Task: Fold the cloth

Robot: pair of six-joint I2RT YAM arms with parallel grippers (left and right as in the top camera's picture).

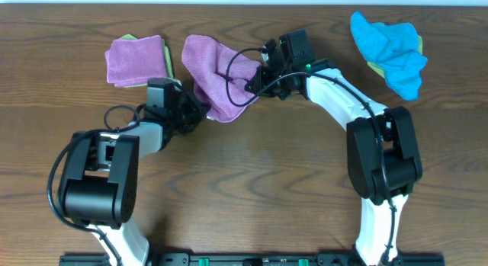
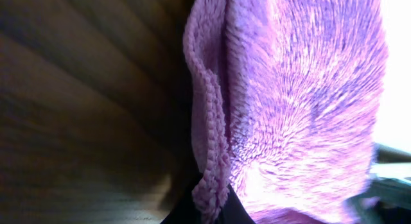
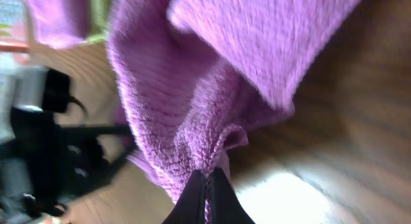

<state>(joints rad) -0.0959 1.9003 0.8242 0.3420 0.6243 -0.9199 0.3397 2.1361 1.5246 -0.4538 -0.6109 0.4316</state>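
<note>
My right gripper pinches bunched purple cloth; I should open it and take the cloth's front corner (image 1: 224,116) before both grippers spread it.
A purple cloth (image 1: 210,72) hangs bunched between my two grippers above the table's back middle. My left gripper (image 1: 195,107) is shut on its lower left edge; in the left wrist view the hem (image 2: 209,140) runs down into the jaws (image 2: 209,214). My right gripper (image 1: 255,77) is shut on its right edge; in the right wrist view the fingers (image 3: 207,189) pinch a fold of the purple cloth (image 3: 186,89).
A folded purple cloth (image 1: 136,60) on a green one (image 1: 168,62) lies at the back left. A crumpled blue cloth (image 1: 393,49) lies at the back right over a green piece (image 1: 375,68). The left arm (image 3: 45,140) shows in the right wrist view.
</note>
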